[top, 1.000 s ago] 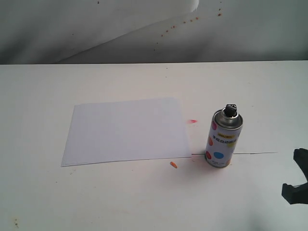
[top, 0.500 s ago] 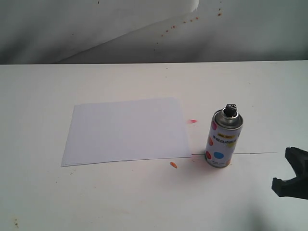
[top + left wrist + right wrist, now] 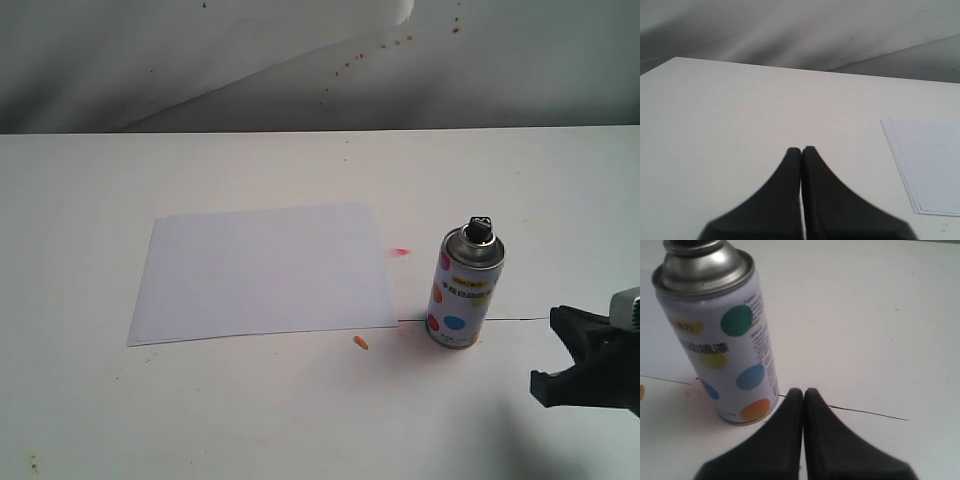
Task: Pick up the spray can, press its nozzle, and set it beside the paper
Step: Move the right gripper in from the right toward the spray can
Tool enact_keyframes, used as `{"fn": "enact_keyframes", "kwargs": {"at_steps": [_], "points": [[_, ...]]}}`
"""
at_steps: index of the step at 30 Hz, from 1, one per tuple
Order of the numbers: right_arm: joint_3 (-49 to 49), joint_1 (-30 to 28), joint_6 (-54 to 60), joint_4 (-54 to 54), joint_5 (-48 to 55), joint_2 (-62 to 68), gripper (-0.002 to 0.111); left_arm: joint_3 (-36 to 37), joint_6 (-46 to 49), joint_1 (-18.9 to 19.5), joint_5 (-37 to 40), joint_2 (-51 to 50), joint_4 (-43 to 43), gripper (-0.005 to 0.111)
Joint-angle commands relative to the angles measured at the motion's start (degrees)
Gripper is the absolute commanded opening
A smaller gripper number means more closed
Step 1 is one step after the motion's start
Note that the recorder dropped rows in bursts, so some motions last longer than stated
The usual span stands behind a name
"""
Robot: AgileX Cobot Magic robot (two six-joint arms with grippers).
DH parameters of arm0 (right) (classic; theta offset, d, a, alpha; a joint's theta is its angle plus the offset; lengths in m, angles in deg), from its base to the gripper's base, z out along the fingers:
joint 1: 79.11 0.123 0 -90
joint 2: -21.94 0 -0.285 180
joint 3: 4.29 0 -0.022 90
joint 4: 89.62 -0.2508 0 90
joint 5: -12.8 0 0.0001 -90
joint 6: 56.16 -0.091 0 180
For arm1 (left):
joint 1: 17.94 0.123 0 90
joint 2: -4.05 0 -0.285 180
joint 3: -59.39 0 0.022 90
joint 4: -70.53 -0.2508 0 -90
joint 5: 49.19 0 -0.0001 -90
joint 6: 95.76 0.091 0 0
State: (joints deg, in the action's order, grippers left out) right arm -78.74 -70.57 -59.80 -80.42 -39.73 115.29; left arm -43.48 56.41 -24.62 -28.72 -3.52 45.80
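Note:
I should move my right gripper to the spray can next and close it around the middle of its printed body [image 3: 462, 302] [image 3: 729, 352], well below the black nozzle.
The spray can [image 3: 465, 295] stands upright on the white table, just right of the paper [image 3: 265, 270]. Its black nozzle [image 3: 480, 228] is on top. My right gripper [image 3: 548, 348] is low at the right edge, a short way right of the can and apart from it. In the right wrist view its fingers meet at the tips [image 3: 803, 391], shut on nothing, with the dotted can [image 3: 720, 340] close ahead and slightly to one side. My left gripper [image 3: 801, 149] is shut and empty over bare table, with a corner of the paper [image 3: 930, 165] off to its side. The exterior view does not show it.
A small orange fleck [image 3: 361, 342] lies near the paper's front right corner and a pink stain [image 3: 401, 253] marks the table beside the sheet. A thin dark line [image 3: 520, 319] runs right from the can. A grey backdrop [image 3: 300, 60] rises behind the table.
My right gripper has come in from the right edge, moving left toward the can. The can and the paper have not moved.

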Motion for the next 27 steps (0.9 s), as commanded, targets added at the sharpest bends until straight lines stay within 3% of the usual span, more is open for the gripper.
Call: {"fn": "enact_keyframes", "kwargs": {"at_steps": [1, 6, 9, 12, 14, 27], "points": [[4.21, 0.06, -0.89, 0.68, 5.25, 0.40, 0.000, 0.09, -0.43, -0.23, -0.06, -0.22, 0.19, 0.000], [6.81, 0.06, -2.22, 4.18, 1.99, 7.95, 0.004, 0.09, -0.43, -0.23, -0.06, -0.22, 0.19, 0.000], [7.06, 0.06, -5.10, 7.41, -2.27, 13.31, 0.035, 0.09, -0.43, -0.23, -0.06, -0.22, 0.19, 0.000], [7.06, 0.06, -7.10, 8.69, -2.38, 15.52, 0.083, 0.09, -0.43, -0.23, -0.06, -0.22, 0.19, 0.000], [7.06, 0.06, -7.34, 7.12, -3.34, 15.52, 0.100, 0.09, -0.43, -0.23, -0.06, -0.22, 0.19, 0.000], [14.11, 0.06, -10.29, 14.87, -2.52, 16.46, 0.102, 0.09, -0.43, -0.23, -0.06, -0.22, 0.19, 0.000]]}}
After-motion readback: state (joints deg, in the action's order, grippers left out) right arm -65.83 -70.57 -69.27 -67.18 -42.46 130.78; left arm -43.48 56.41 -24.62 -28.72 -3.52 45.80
